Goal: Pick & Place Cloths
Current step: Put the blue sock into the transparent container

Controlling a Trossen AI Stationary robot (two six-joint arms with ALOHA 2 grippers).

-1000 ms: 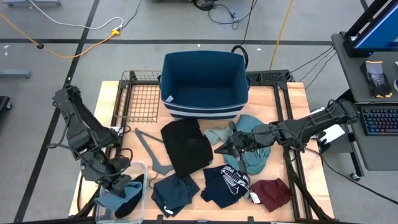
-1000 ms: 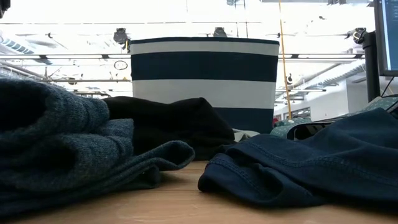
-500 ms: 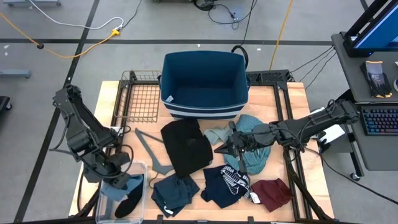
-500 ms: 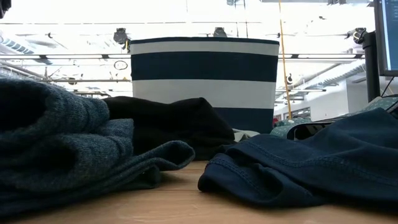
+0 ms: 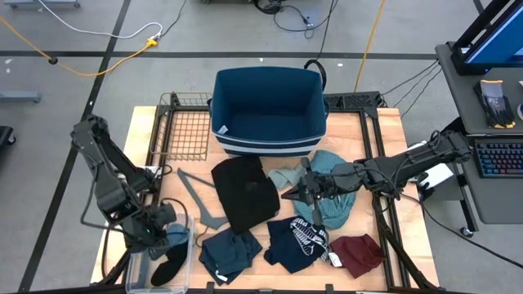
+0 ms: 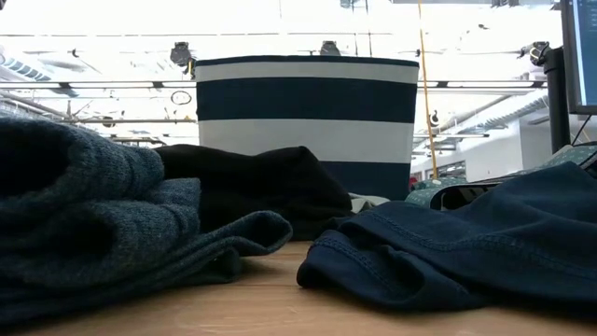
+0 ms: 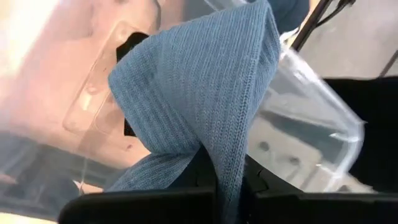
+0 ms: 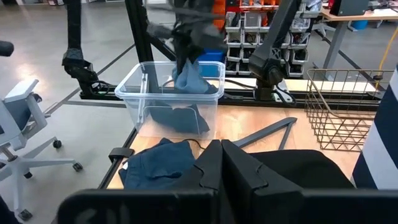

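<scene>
My left gripper is going to let go of the blue-grey knit cloth, which hangs into the bin now, on the black sock inside the clear plastic bin (image 5: 173, 251) (image 7: 154, 106).
My left gripper (image 5: 161, 227) is shut on a blue-grey knit cloth (image 7: 205, 93) above a clear plastic bin (image 5: 139, 273) at the table's near left corner. The right wrist view shows the cloth (image 8: 190, 77) hanging into that bin (image 8: 143, 84). My right gripper (image 5: 288, 196) is shut and held level over the table's middle, with nothing between its fingers. Below and around it lie a black cloth (image 5: 243, 193), a pale green one (image 5: 285, 175), a teal checked one (image 5: 336, 193), a navy printed one (image 5: 297, 240), a maroon one (image 5: 360, 251) and a dark teal one (image 5: 227, 251). My left gripper pinches a bunched fold of the knit cloth (image 7: 225, 163) between its two fingers, coming at it steeply from above. The cloth hangs slack below the fingers, and its lower part (image 8: 180, 87) reaches inside the bin's walls.
A navy, white-striped basket (image 5: 268, 110) stands at the far middle, with a wire basket (image 5: 186, 131) to its left. A grey hanger (image 5: 198, 198) lies left of the black cloth. In the low view, cloths (image 6: 93, 215) fill the foreground before the basket (image 6: 306, 112).
My left gripper has sunk toward the clear bin and rolled about its own axis, still shut on the knit cloth. The cloth, which was spread over the bin's top, now hangs bunched and deeper in the bin.
</scene>
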